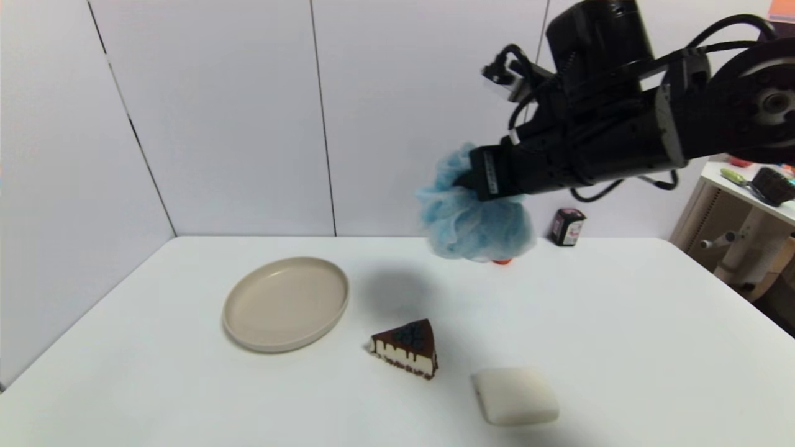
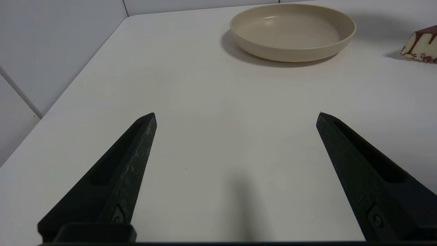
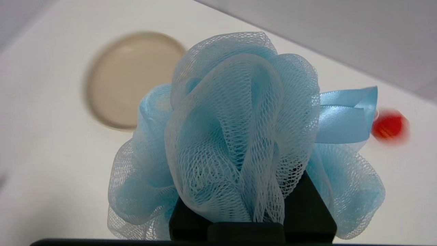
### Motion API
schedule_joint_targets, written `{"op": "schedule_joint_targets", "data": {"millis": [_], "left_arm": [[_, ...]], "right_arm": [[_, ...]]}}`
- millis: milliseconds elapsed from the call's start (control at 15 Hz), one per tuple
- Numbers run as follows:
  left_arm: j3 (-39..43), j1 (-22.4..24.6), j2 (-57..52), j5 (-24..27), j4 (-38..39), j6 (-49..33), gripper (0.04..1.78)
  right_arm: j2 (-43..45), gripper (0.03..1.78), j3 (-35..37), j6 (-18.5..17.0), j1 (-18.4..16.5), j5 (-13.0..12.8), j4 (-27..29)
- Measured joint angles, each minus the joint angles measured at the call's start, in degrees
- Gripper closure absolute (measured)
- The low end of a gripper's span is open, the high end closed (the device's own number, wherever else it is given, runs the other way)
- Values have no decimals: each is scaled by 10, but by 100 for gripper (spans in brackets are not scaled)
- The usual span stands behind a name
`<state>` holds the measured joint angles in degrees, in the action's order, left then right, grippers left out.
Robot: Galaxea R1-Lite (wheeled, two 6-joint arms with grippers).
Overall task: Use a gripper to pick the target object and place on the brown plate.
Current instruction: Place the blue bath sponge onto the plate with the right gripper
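Note:
Next, my right gripper lets go of the light blue bath pouf on the brown plate's side (image 1: 266, 290) (image 3: 123, 63) farthest from the chocolate cake slice. The pouf is now held high above the table.
My right gripper (image 1: 464, 182) is shut on the light blue mesh bath pouf (image 1: 470, 215) and holds it high above the table, right of and behind the beige-tan plate (image 1: 286, 303). In the right wrist view the pouf (image 3: 235, 136) fills the middle and hides the fingertips; the plate (image 3: 128, 77) lies beyond it. My left gripper (image 2: 235, 116) is open and empty, low over bare table near the front left, with the plate (image 2: 293, 30) ahead of it. It does not show in the head view.
A chocolate cake slice (image 1: 407, 347) lies front right of the plate, also at the edge of the left wrist view (image 2: 421, 42). A white soap bar (image 1: 515, 395) lies nearer the front. A small dark jar (image 1: 567, 226) and a red object (image 1: 502, 261) sit at the back.

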<state>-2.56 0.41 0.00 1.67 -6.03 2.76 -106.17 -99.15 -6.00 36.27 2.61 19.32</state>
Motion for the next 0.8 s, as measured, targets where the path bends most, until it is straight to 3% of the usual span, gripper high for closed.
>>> {"op": "schedule_joint_targets", "data": {"millis": [200, 400, 800], "left_arm": [[0, 0, 0, 0, 0, 0, 13], [0, 0, 0, 0, 0, 0, 13], [0, 0, 0, 0, 0, 0, 13]], "right_arm": [[-56, 151, -7, 32, 47, 59, -138], [-119, 151, -8, 47, 71, 93, -247], [-221, 152, -13, 90, 100, 96, -361]]}}
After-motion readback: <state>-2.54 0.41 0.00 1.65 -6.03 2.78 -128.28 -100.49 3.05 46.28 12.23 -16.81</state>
